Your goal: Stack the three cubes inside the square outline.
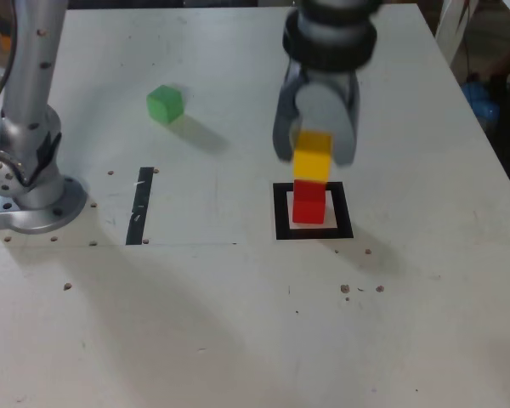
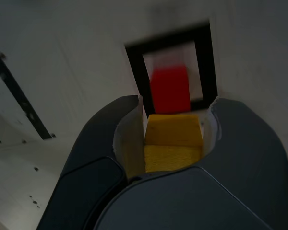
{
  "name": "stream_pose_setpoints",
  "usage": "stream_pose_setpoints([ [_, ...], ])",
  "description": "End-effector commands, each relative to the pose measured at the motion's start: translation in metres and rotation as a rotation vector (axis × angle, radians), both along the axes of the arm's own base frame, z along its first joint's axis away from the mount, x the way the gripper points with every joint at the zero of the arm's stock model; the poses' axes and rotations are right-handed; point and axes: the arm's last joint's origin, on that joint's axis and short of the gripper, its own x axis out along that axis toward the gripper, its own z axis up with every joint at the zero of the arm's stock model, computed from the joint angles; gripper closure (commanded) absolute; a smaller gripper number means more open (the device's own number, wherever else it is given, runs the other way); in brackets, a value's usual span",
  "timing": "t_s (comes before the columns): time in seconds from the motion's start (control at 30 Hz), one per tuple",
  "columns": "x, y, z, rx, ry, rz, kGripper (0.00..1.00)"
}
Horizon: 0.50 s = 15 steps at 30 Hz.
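My gripper needs to let go of the yellow cube on top of the red cube (image 1: pixel 314 177) (image 2: pixel 171 96) inside the black square outline. It is now held directly over the red cube.
My gripper (image 1: pixel 314 153) is shut on the yellow cube (image 1: pixel 313 156), holding it directly over the red cube (image 1: pixel 308 202). Whether the two cubes touch I cannot tell. The red cube stands inside the square outline (image 1: pixel 282 212) of black tape. In the wrist view the yellow cube (image 2: pixel 173 141) sits between the two jaws of my gripper (image 2: pixel 175 125), with the red cube (image 2: pixel 170 89) and the square outline (image 2: pixel 134 69) beyond it. The green cube (image 1: pixel 165 103) lies alone on the table, far off toward the exterior view's left and rear.
The arm's metal base (image 1: pixel 30 183) stands at the exterior view's left edge. A short black tape strip (image 1: pixel 140 206) lies between the base and the outline. Small screw holes dot the white table (image 1: pixel 238 323).
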Motion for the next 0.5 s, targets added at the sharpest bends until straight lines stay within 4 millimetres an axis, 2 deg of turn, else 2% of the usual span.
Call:
stream_pose_setpoints([
  [0.0,0.005,-0.001,-0.008,-0.002,0.009,0.011,0.77],
  [0.33,0.007,0.004,-0.021,0.012,0.032,0.027,0.76],
  [0.47,0.005,0.012,-0.024,0.014,0.048,0.039,0.75],
])
